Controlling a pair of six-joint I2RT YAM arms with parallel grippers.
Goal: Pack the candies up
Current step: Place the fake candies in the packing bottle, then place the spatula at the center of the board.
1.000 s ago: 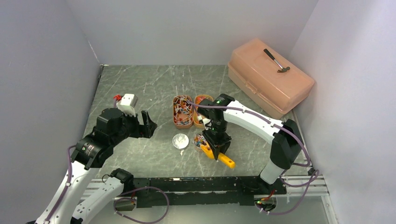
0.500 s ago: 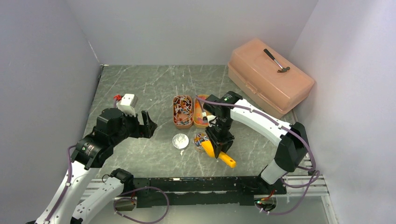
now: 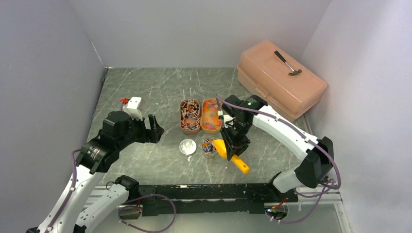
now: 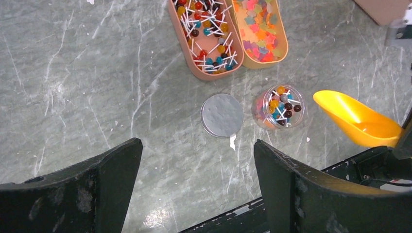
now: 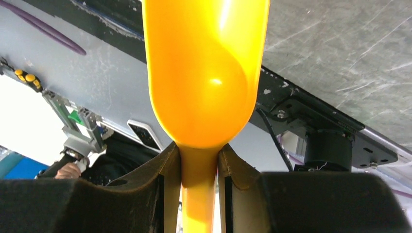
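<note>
Next, my right gripper lets go of the orange scoop on the table [image 3: 238, 126] between the gummy candies and the pink toolbox.
Two orange trays stand mid-table. The left tray [image 3: 190, 115] holds red, blue and orange lollipops on white sticks. The right tray [image 3: 211, 115] holds orange, pink and yellow gummy candies [image 4: 257, 26]. A small clear jar [image 3: 209, 146] in front of them holds several lollipops [image 4: 281, 104]. My right gripper [image 3: 235, 149] is shut on the handle of an orange scoop [image 3: 241, 166], whose empty bowl [image 5: 206, 73] hangs just right of the jar. My left gripper [image 3: 154, 128] is open and empty, above bare table left of the jar.
A round white lid [image 3: 187, 146] lies left of the jar, also seen in the left wrist view [image 4: 222, 115]. A pink toolbox [image 3: 281, 80] with a hammer [image 3: 288, 63] on it stands back right. Grey walls enclose the table.
My right arm has moved slightly right and up with the scoop, off the jar, so the gummy tray now shows almost whole. The left arm has barely moved.
</note>
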